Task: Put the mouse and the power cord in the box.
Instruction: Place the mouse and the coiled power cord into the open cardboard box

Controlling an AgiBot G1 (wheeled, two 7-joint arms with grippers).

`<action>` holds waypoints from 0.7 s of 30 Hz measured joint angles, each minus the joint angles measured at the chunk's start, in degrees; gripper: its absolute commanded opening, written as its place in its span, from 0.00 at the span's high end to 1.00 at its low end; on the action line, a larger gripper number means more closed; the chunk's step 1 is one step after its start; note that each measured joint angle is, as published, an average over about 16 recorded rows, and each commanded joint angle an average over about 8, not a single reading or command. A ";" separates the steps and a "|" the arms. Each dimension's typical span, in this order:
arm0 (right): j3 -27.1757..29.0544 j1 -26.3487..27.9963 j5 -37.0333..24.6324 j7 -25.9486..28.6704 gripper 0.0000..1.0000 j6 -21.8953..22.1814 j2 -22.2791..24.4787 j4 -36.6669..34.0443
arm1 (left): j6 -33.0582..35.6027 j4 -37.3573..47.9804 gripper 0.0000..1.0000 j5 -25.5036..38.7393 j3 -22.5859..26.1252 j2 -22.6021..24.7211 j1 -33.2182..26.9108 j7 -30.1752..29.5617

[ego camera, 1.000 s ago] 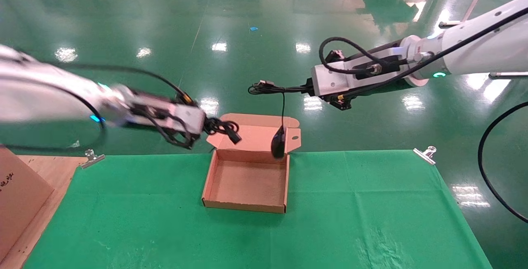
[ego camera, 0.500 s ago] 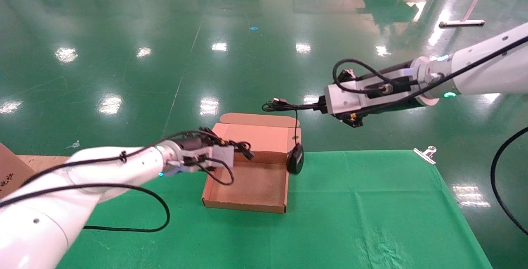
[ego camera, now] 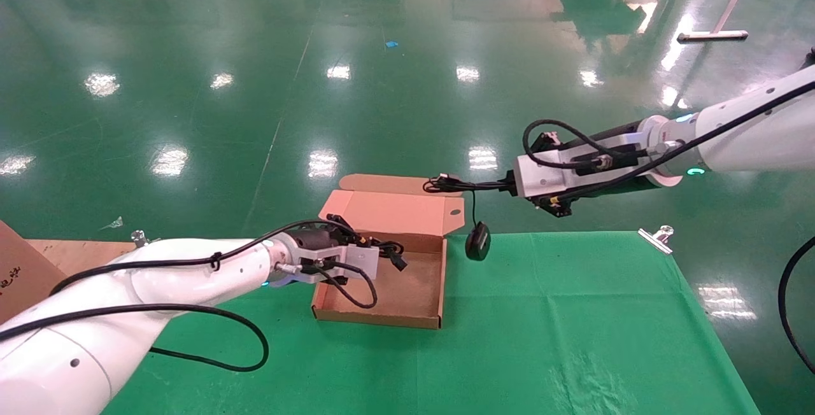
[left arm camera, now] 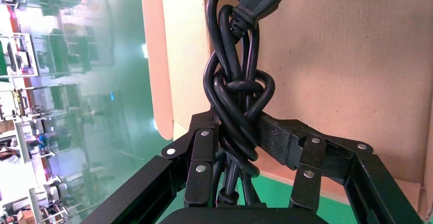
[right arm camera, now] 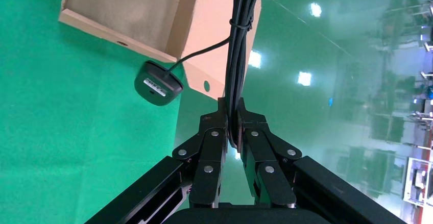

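My right gripper needs to set the mouse on the brown box's bottom, close to its near side (ego camera: 401,300).
The shallow brown box (ego camera: 377,317) lies open on the green cloth, lid leaning back. My left gripper (ego camera: 384,253) is shut on the power cord (ego camera: 393,256), a knotted black bundle held just above the box's far left part. In the left wrist view the power cord (left arm camera: 238,94) is clamped in the left gripper (left arm camera: 238,132), plug pointing at the box floor (left arm camera: 352,55). My right gripper (ego camera: 504,185) is shut on the mouse's bundled thin cable (right arm camera: 238,50). The mouse (ego camera: 477,242) dangles from it just right of the box, near the cloth's far edge. Its underside shows in the right wrist view (right arm camera: 158,85).
The green cloth (ego camera: 509,338) is held by metal clips (ego camera: 656,237) at its far corners. A bigger brown carton (ego camera: 16,275) with black print stands on the wooden table top at the left. A loose black cable (ego camera: 786,300) loops off the right side.
My left arm swung down and to the right, bringing the power cord low over the box. My right arm drifted right and lower, and the mouse swung from over the box to its right side.
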 measured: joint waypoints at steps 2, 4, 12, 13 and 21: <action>0.02 0.20 0.04 -0.41 1.00 0.01 -0.20 -0.58 | -0.30 -0.30 0.00 -0.27 1.19 -0.02 -0.11 -0.95; 0.03 0.42 0.08 -0.77 1.00 0.01 -0.44 -1.10 | -0.58 -0.55 0.00 -0.58 2.32 -0.05 -0.22 -1.80; 0.02 1.28 0.21 -1.51 1.00 -0.23 -1.70 -2.36 | -1.57 -1.20 0.00 -2.05 6.18 -0.11 -0.66 -4.21; 0.01 1.36 0.22 -1.52 1.00 -0.26 -1.88 -2.43 | -1.68 -1.25 0.00 -2.25 6.60 -0.12 -0.71 -4.42; -0.17 1.73 0.18 -1.05 1.00 -0.41 -3.66 -2.47 | -2.21 -1.38 0.00 -4.61 8.98 -0.36 -1.37 -5.34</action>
